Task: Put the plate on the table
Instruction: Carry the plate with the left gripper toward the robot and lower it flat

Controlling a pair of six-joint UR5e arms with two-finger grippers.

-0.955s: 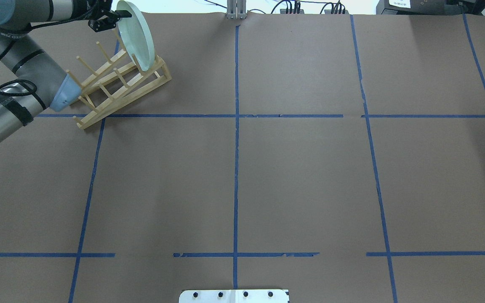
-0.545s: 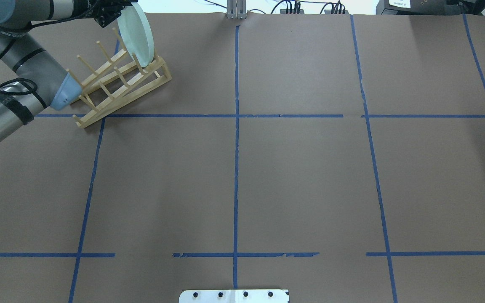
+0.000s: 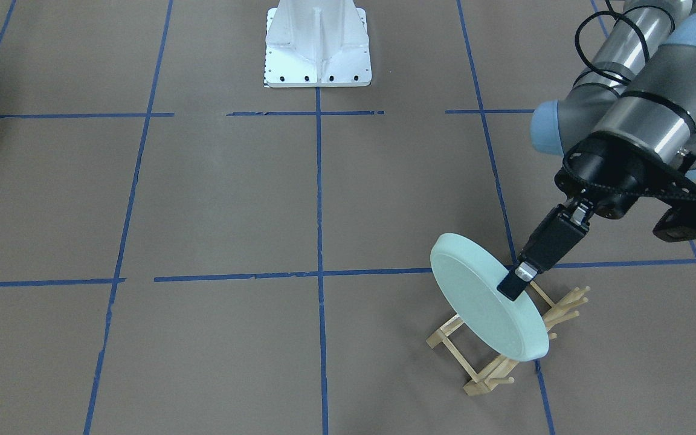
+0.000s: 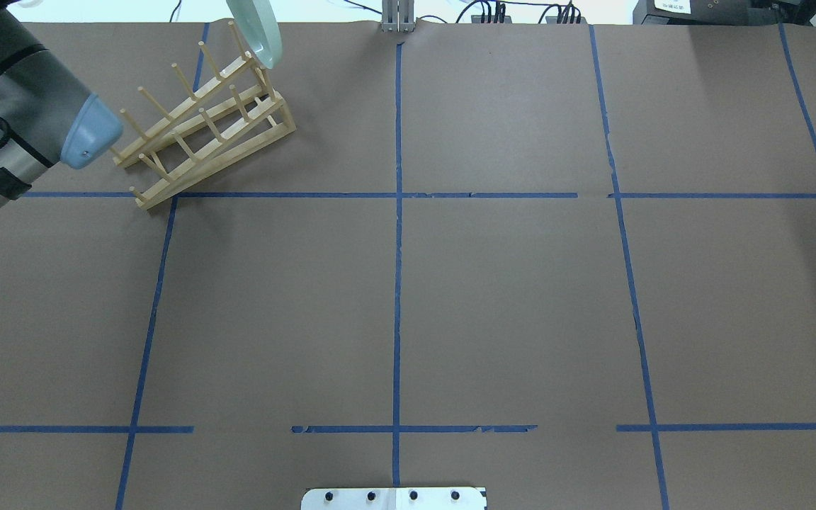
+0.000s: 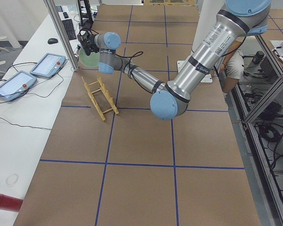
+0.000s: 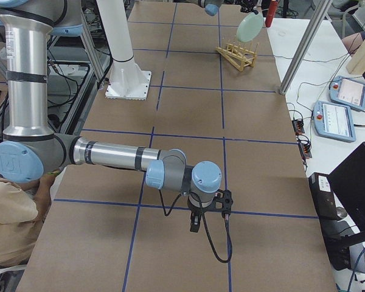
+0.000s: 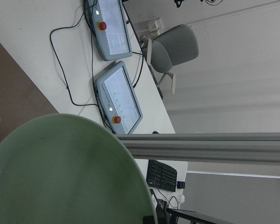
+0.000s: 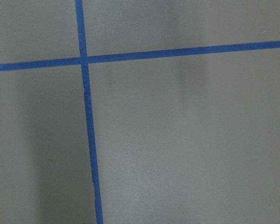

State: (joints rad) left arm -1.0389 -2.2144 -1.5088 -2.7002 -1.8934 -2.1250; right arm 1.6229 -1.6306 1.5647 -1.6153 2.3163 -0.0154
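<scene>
Next, I set the plate down with my left gripper on the table [image 3: 400,153] beside the blue line's gap near the white robot base.
The pale mint-green plate [image 3: 481,293] hangs tilted on edge over the far end of the wooden peg rack [image 3: 499,362]. I cannot tell whether its lower edge still touches the pegs. My left gripper [image 3: 514,289] is shut on the plate's rim from above. The plate also shows at the top edge of the overhead view [image 4: 258,32], in the right side view [image 6: 249,27] and large in the left wrist view [image 7: 60,172]. My right gripper [image 6: 194,220] hangs low over the brown table [image 4: 507,304]; I cannot tell whether it is open.
The rack [image 4: 202,124] lies slanted near the table's far left corner. The white robot base [image 3: 316,45] stands at the near edge. Teach pendants [image 5: 47,66] and a metal post [image 5: 61,33] stand on the bench beyond the rack.
My left gripper has lifted the plate up out of the rack's slots and carried it further from the robot. The rack has shifted slightly.
</scene>
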